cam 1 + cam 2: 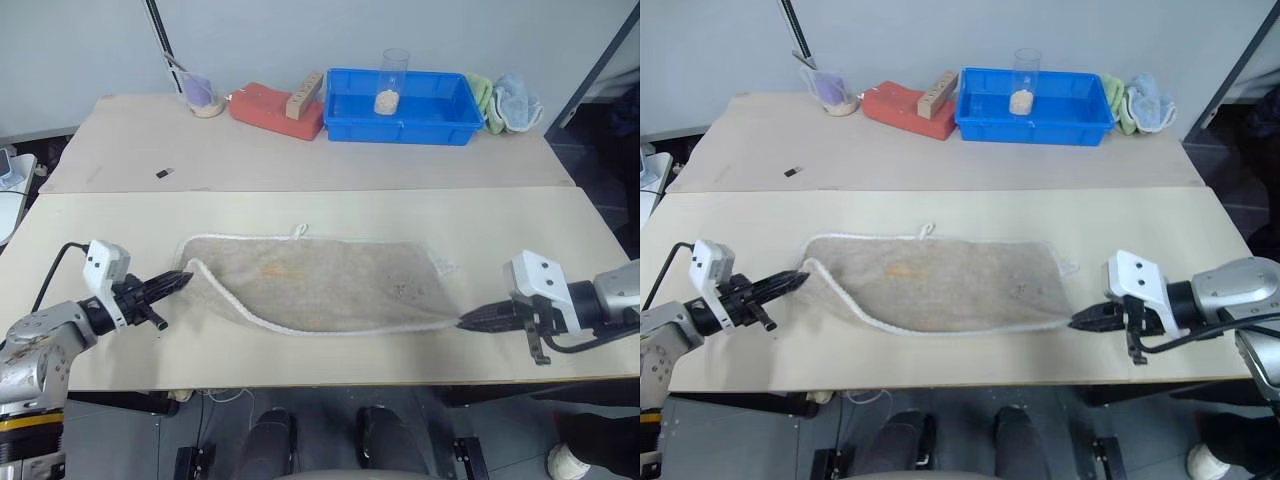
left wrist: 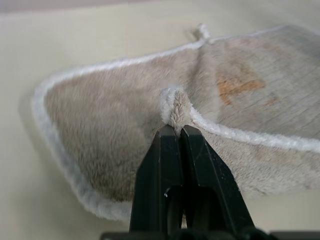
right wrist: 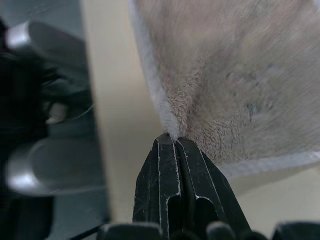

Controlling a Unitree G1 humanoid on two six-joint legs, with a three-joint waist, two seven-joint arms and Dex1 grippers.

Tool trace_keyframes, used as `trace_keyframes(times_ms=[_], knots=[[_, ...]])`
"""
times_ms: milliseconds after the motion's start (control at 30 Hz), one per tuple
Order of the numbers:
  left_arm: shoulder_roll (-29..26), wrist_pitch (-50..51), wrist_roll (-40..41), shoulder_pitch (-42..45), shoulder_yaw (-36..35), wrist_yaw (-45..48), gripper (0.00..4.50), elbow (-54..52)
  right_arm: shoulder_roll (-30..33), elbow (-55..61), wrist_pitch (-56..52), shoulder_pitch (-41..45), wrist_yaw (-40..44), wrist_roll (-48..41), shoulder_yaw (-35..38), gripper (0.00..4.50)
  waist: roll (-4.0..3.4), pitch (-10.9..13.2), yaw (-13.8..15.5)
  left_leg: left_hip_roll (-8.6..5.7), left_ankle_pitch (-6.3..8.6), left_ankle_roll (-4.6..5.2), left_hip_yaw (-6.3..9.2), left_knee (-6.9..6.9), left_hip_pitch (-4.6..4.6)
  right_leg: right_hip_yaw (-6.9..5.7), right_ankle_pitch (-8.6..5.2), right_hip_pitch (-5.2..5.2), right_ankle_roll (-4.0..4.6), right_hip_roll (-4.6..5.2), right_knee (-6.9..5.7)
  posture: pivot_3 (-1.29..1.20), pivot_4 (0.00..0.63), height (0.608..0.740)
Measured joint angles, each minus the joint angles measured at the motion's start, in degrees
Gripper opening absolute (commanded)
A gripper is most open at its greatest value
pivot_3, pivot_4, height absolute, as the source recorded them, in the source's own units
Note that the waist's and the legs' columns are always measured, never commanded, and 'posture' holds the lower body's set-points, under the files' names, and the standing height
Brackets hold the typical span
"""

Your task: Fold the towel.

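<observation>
My left gripper has a corner of the towel, lifted over the lower layer, to put down. Next, I let go of it on the lower layer's far corner [image 1: 187, 242] [image 2: 49, 90] at the same end.
The towel [image 1: 320, 283] is beige terry with white stitched edging, spread lengthwise across the near table, with a white loop tag at its far edge. Its near edge is lifted but not yet folded over the rest of the towel, sagging between the two grips. My left gripper [image 1: 183, 280] is shut on the towel's left near corner [image 2: 176, 107], pinched between the black fingertips. My right gripper [image 1: 466, 320] is shut on the towel's right near corner [image 3: 172, 129]. Both arms reach in low from the table's sides.
On the far table stand a blue bin [image 1: 400, 105] holding a clear cup [image 1: 391, 80], a red block [image 1: 275, 108] with a wooden piece on it, a small cup [image 1: 201, 95], and green and light blue cloths [image 1: 505, 100]. The near table edge [image 1: 330, 385] lies just below the towel.
</observation>
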State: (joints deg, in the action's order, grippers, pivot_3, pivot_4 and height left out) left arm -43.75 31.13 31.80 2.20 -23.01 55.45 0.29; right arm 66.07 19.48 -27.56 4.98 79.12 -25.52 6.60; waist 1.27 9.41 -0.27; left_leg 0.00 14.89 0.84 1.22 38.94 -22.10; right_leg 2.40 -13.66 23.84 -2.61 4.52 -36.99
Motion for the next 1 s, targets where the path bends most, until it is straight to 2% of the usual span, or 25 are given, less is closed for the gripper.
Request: trace_keyframes(times_ms=[100,300,567,1000], knots=[[0.0,0.6,0.5,0.9,-1.7,-1.7,0.0,0.9,-1.8,-1.4,-3.4,3.6,-2.5,-0.7,-0.5,0.04,0.01,0.0,-0.1,-0.01,0.0,0.0,0.0,0.0,-0.08,0.01,0.01,0.14,0.02,-0.06,-0.03,0.0,0.15,0.74],[2.7,2.1,2.0,9.0,-2.6,-7.4,0.0,5.2,-9.0,-10.6,-11.5,16.4,-9.0,-0.5,-5.1,0.04,0.01,0.0,-0.4,-0.06,0.0,0.0,0.02,-0.03,-0.21,0.0,0.05,0.3,0.07,-0.06,-0.04,0.0,0.15,0.74],[5.2,1.4,1.2,15.8,-1.9,-12.8,0.0,11.7,-15.8,-21.1,-15.0,27.8,-14.0,2.4,-10.9,0.04,0.02,0.0,-0.4,-0.08,0.0,-0.01,0.01,-0.04,-0.28,0.02,0.07,0.39,0.07,-0.02,-0.04,0.0,0.15,0.74],[6.3,-0.2,-0.1,14.7,-2.0,-14.3,0.0,14.5,-19.4,-31.3,-13.7,33.2,-15.8,7.4,-13.8,0.04,0.02,0.0,-0.5,-0.06,0.0,-0.02,0.02,-0.06,-0.31,0.02,0.07,0.44,0.07,0.03,-0.06,0.0,0.15,0.74]])
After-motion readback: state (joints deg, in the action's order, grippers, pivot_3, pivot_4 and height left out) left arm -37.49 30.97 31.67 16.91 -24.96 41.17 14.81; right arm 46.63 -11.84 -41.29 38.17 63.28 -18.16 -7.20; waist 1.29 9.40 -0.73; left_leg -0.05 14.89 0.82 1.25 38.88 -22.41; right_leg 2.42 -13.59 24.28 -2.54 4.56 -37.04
